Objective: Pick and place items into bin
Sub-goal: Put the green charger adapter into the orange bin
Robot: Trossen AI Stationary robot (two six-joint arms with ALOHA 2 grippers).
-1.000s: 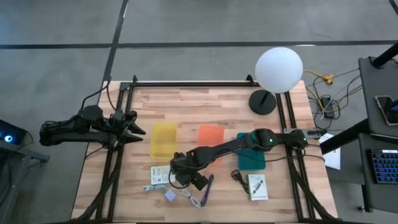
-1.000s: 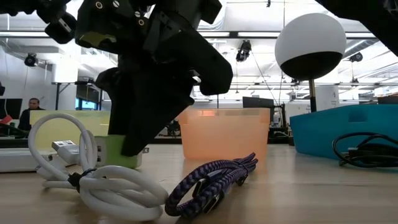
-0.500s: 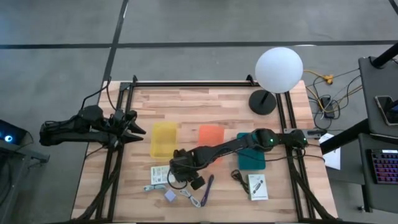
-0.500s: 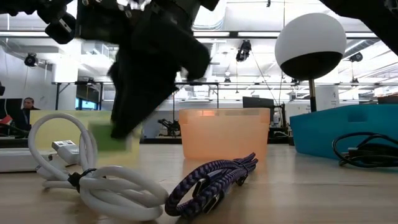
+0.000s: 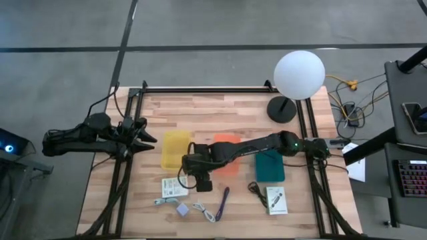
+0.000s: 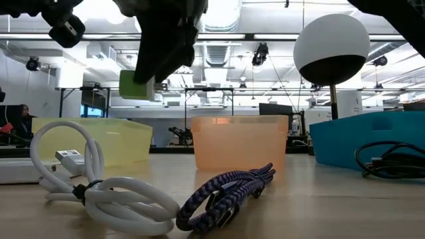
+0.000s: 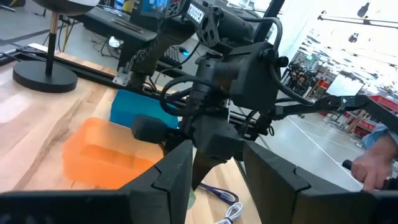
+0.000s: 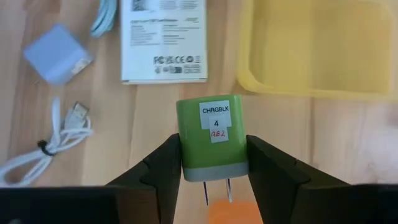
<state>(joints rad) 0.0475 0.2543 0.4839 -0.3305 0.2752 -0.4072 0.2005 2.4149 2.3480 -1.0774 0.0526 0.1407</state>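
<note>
The green charger block, hanging in the air above the table, will be let go by my right gripper inside the orange bin (image 5: 223, 152), toward the side that faces the yellow bin.
My right gripper (image 8: 213, 163) is shut on a green cube-shaped charger block (image 8: 211, 124) with a white label. It hangs in the air above the table's near-left part (image 5: 191, 175), close to the yellow bin (image 5: 176, 149). In the low view the green block (image 6: 136, 85) floats high above the white cord (image 6: 99, 192). A white printed card (image 8: 163, 40), a pale-purple cube (image 8: 57, 55) and the white cord (image 8: 50, 146) lie flat on the table below. My left gripper (image 7: 217, 180) waits open at the table's left edge (image 5: 143, 140). My right gripper pinches the green block between its two fingers (image 8: 165, 165) by two opposite sides (image 8: 184, 155), near the grey end with the metal prongs (image 8: 217, 190). The fingers come from above, pointing down. The block is lifted clear of the table, its prongs pointing back toward the wrist.
An orange bin (image 5: 227, 148) and a teal bin (image 5: 269, 167) stand right of the yellow one. A purple cord (image 5: 223, 200), a black cord (image 5: 255, 189) and a second white packet (image 5: 276, 199) lie near the near edge. A white globe lamp (image 5: 299, 73) stands at the far right.
My right gripper has risen from the table by the white card and moved toward the far edge, nearer the yellow bin. It has stayed shut on the green block, which was low beside the white cord and is now lifted clear, high above it.
</note>
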